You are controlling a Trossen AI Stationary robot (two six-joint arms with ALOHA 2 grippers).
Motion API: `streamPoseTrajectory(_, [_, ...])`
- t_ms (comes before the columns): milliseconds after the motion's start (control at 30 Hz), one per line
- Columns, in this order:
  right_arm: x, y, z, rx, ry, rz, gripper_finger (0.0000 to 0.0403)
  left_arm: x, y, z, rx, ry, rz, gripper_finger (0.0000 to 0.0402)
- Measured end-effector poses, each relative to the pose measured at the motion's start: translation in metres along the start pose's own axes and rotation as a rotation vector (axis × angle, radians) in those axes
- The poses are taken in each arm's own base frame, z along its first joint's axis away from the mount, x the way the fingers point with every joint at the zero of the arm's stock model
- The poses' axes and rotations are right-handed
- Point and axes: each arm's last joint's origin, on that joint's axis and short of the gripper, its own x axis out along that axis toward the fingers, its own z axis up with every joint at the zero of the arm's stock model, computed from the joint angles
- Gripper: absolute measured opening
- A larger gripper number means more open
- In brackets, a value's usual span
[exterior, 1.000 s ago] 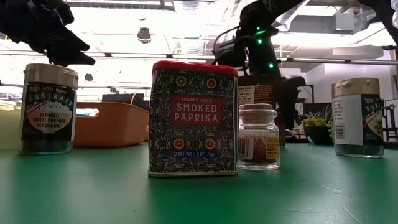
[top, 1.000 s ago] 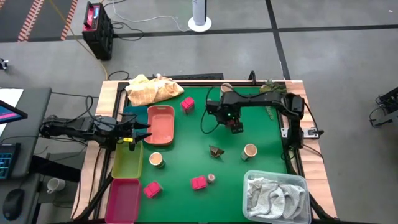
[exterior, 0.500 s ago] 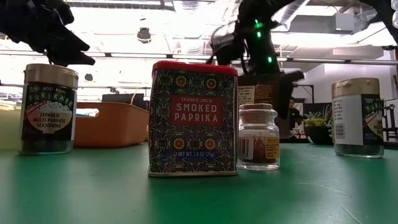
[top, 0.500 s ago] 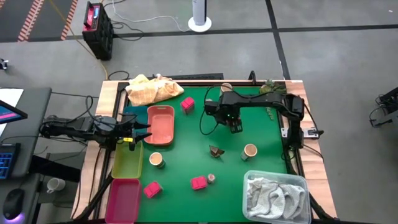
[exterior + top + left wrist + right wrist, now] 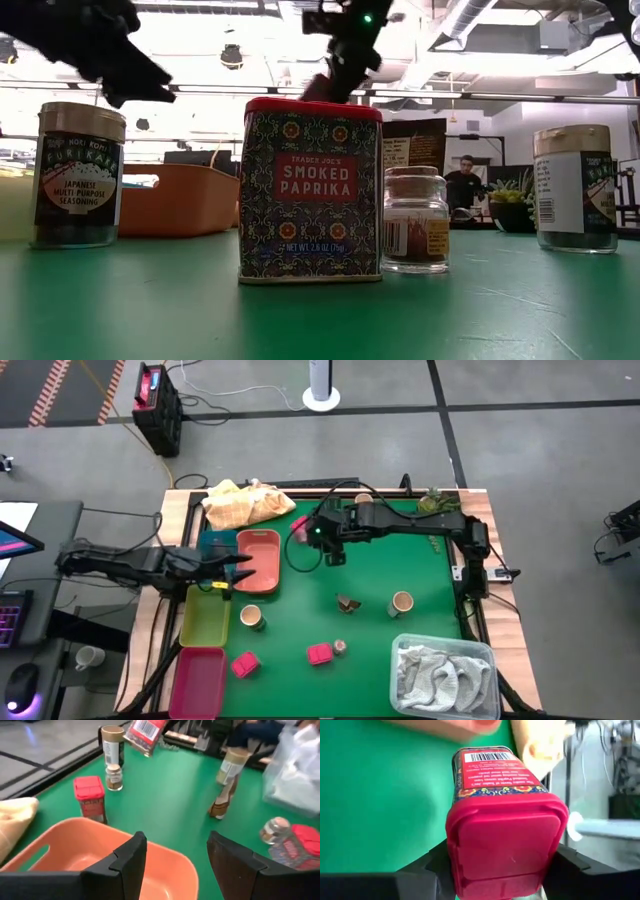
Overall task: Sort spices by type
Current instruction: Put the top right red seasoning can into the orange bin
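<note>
The robot's left gripper will close on the red spice tin's bottom end point(image 5: 301, 535) point(image 5: 143, 734), below the lid end that the right gripper pinches.
My right gripper point(image 5: 315, 535) is shut on a red spice tin point(image 5: 505, 820), held high over the table's far middle; the left wrist view shows the tin point(image 5: 145, 732) tilted in the air. A second red tin point(image 5: 90, 797) stands below it. Tan-capped jars point(image 5: 402, 603) point(image 5: 250, 617), a dark wedge point(image 5: 348, 603), a small jar point(image 5: 340, 647) and two red tins point(image 5: 320, 653) point(image 5: 245, 663) stand on the green mat. My left gripper point(image 5: 175, 857) hangs open over the salmon tray point(image 5: 100, 850), with nothing between its fingers. My right gripper pinches the tin at its lid end point(image 5: 452, 847), one finger point(image 5: 427, 865) on each of two opposite sides. The fingers slant down toward the table's left, and the tin lies along them, lid toward the wrist. The tin is tilted and lifted clear of the table.
A lime tray point(image 5: 205, 615) and a magenta tray point(image 5: 200, 680) lie nearer than the salmon tray point(image 5: 268, 575) at the left edge. A yellow cloth point(image 5: 245, 503) is at the far left, and a clear bin with a white-grey cloth point(image 5: 445, 672) at the near right.
My right gripper has risen from low over the table's middle and swung toward the far left, tipping from steeply down to a slant; the red tin now shows between its fingers in the air. My left gripper has edged toward the right over the salmon tray.
</note>
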Motion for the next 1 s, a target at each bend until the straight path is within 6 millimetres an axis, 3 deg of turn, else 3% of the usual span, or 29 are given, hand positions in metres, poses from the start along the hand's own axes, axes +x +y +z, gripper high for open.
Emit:
streamPoseTrajectory(400, [-0.007,0.016,0.013,0.144,-0.106,0.099,0.0237,0.049,-0.029,0.068,0.299,0.063,0.074,0.0204])
streamPoseTrajectory(767, [-0.017,0.034,0.024,0.133,-0.178,0.131,0.0237,0.101,-0.048,0.090,0.406,0.122,0.099,0.0271])
streamPoseTrajectory(1000, [-0.017,0.035,0.024,0.124,-0.171,0.139,0.0237,0.120,-0.044,0.090,0.405,0.183,0.137,0.0288])
